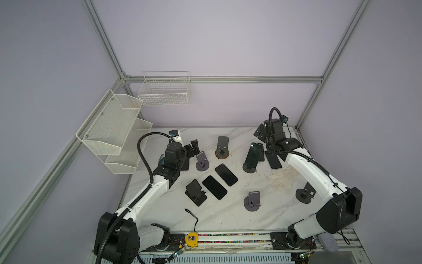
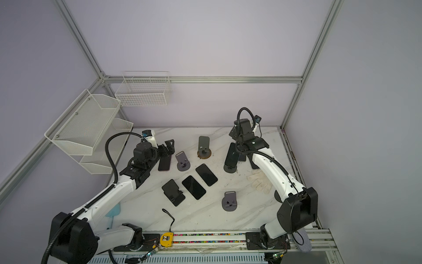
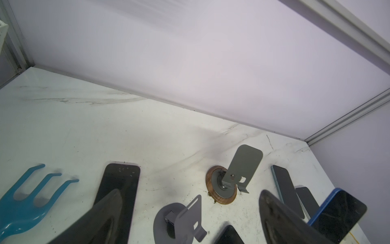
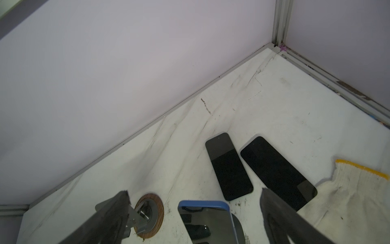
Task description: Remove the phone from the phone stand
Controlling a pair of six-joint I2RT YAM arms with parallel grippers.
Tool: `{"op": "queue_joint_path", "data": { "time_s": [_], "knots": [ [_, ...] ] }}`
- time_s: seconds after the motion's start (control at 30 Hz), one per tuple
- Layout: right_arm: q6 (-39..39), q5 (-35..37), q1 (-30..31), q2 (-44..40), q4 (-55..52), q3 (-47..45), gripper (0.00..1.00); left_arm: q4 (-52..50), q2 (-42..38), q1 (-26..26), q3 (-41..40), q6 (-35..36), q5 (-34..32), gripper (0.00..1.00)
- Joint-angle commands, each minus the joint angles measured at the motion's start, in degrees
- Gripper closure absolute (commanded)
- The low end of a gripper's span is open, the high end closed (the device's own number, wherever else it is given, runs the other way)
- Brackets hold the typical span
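Observation:
The phone is leaning on the stand. Next, I close my right gripper on the top end of the blue-cased phone (image 4: 205,208), with one finger at each of its long sides.
A blue-cased phone (image 1: 254,155) (image 2: 231,155) leans upright on a dark round-based phone stand (image 1: 249,168) (image 2: 229,169) at the right back of the marble table. My right gripper (image 1: 260,132) (image 4: 195,193) hangs open just above and behind it. In the right wrist view the phone's (image 4: 204,224) top edge shows between the two fingers, touching neither. My left gripper (image 1: 193,148) (image 3: 190,193) is open at the left back, over a grey stand (image 3: 181,219), holding nothing. The phone (image 3: 337,213) appears at that view's edge.
Several phones lie flat: two mid-table (image 1: 226,174) (image 1: 214,187), two beside the stand (image 4: 229,166) (image 4: 276,173), one under the left arm (image 3: 118,194). Other stands (image 1: 222,148) (image 1: 195,192) (image 1: 252,201) (image 1: 304,193), a glove (image 1: 283,179) and a tape measure (image 1: 191,238) are there too. White baskets (image 1: 114,130) hang left.

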Motion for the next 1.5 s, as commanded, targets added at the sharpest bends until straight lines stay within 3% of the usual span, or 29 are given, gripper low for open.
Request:
{"op": "queue_joint_path", "data": {
  "time_s": [0.0,0.2,0.37,0.53,0.7,0.83,0.97,1.13,1.47],
  "knots": [
    [3.20,6.83,2.22,1.91,-5.40,2.12,0.03,1.55,-4.58,-1.13,-2.64,-1.69,-3.90,0.00],
    [0.62,1.47,2.43,5.32,-4.79,1.46,0.03,-11.36,-5.60,-1.76,2.41,-2.35,0.47,0.00],
    [-2.70,-0.63,2.36,7.13,-6.28,2.19,0.03,-21.70,-10.26,-1.76,6.10,2.06,-3.04,0.00],
    [-2.51,0.28,2.34,9.40,-9.12,3.59,0.03,-23.41,-15.59,-1.74,4.16,6.58,-5.77,0.00],
    [-4.91,-1.36,2.23,11.29,-9.45,4.41,0.03,-27.13,-14.75,-1.74,4.80,10.24,-5.78,0.00],
    [-6.68,-1.89,0.69,11.98,-8.85,4.38,0.03,-26.52,-12.90,-1.74,5.80,12.45,0.43,0.00],
    [-6.02,-2.45,-0.06,12.58,-9.21,4.61,0.03,-27.09,-10.99,-1.60,7.30,12.81,2.80,0.00],
    [-5.71,-3.18,-0.21,13.75,-8.80,4.56,0.03,-31.38,-8.42,-0.95,9.57,12.63,-0.38,0.01],
    [-2.57,-3.05,-0.23,13.78,-8.40,1.92,0.05,-28.76,-7.59,-0.51,8.42,11.82,4.31,0.00]
  ]
}}
